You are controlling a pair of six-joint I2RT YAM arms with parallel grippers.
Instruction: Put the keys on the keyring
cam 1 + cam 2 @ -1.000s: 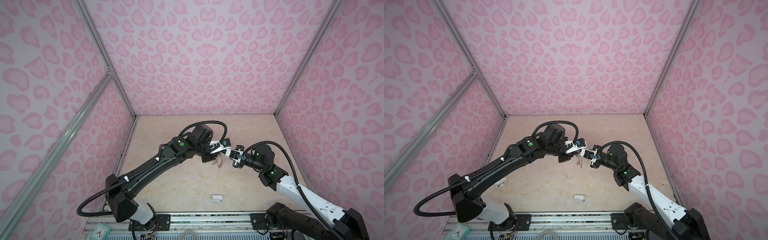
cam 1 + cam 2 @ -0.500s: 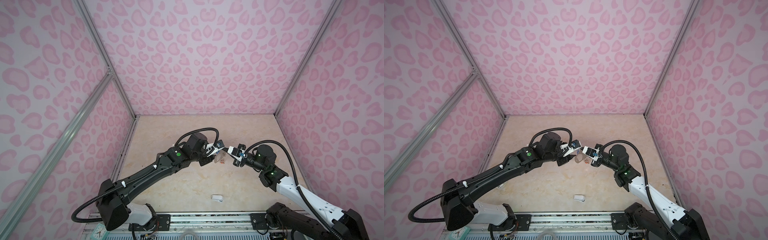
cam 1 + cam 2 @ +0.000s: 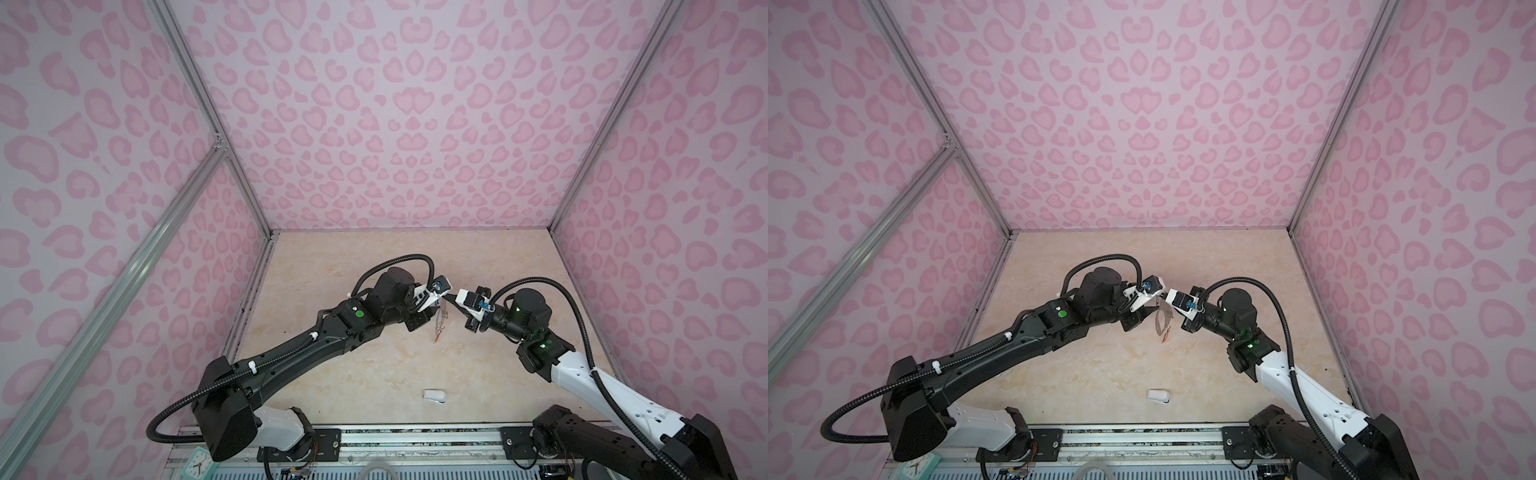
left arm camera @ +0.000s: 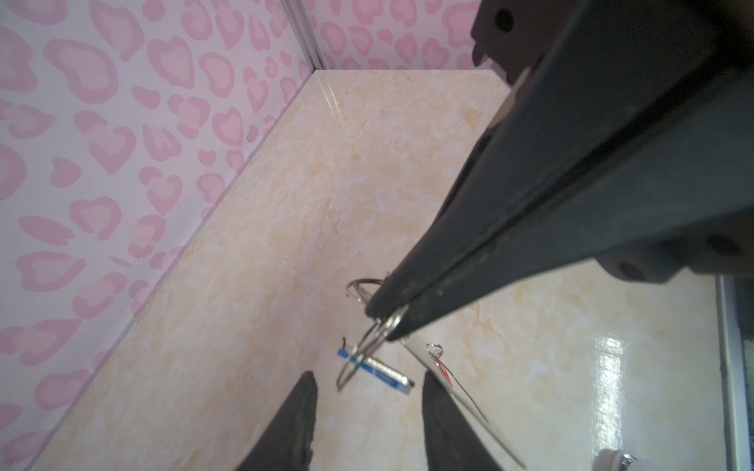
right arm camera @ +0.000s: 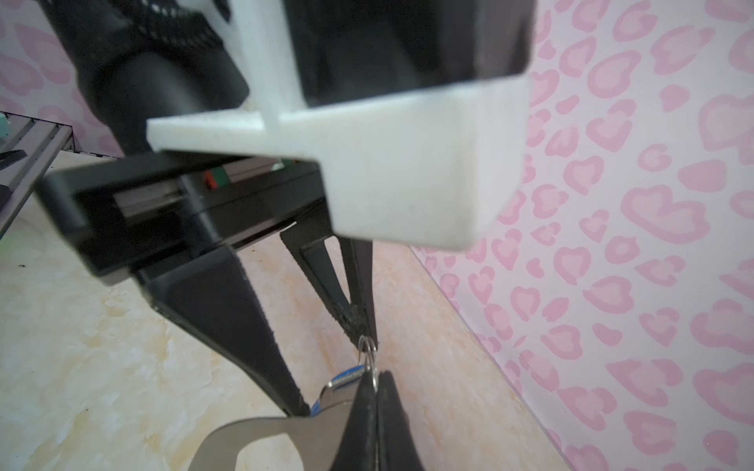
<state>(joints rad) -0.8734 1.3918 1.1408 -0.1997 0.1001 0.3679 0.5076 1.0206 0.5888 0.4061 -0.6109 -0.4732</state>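
Note:
The wire ring slants across my left gripper's fingers, blue key behind, so it should back off and take the ring's loose end [image 4: 342, 381].
The keyring [image 3: 440, 322] [image 3: 1160, 322], a flat grey plate with an oval cut-out [image 5: 261, 432], hangs above the table's middle in both top views. My right gripper [image 5: 375, 381] [image 4: 387, 322] is shut on one of its wire rings. The blue-tagged key [image 4: 375, 369] [image 5: 347, 375] dangles from that ring. The orange-red-tagged key [image 4: 442, 367] [image 3: 436, 338] hangs from another ring further along the plate. My left gripper [image 4: 369, 393] [image 3: 432, 313] is open just short of the blue key, touching nothing.
A small white rounded object [image 3: 434, 396] [image 3: 1158, 395] lies near the table's front edge. Pink-patterned walls enclose the beige table [image 3: 374, 257] on three sides. A metal rail [image 3: 415, 436] and a small clock [image 3: 198, 461] sit at the front.
The left gripper has opened and let go of the blue key, and its arm has dropped lower. The right gripper has stayed shut on the ring and shifted slightly.

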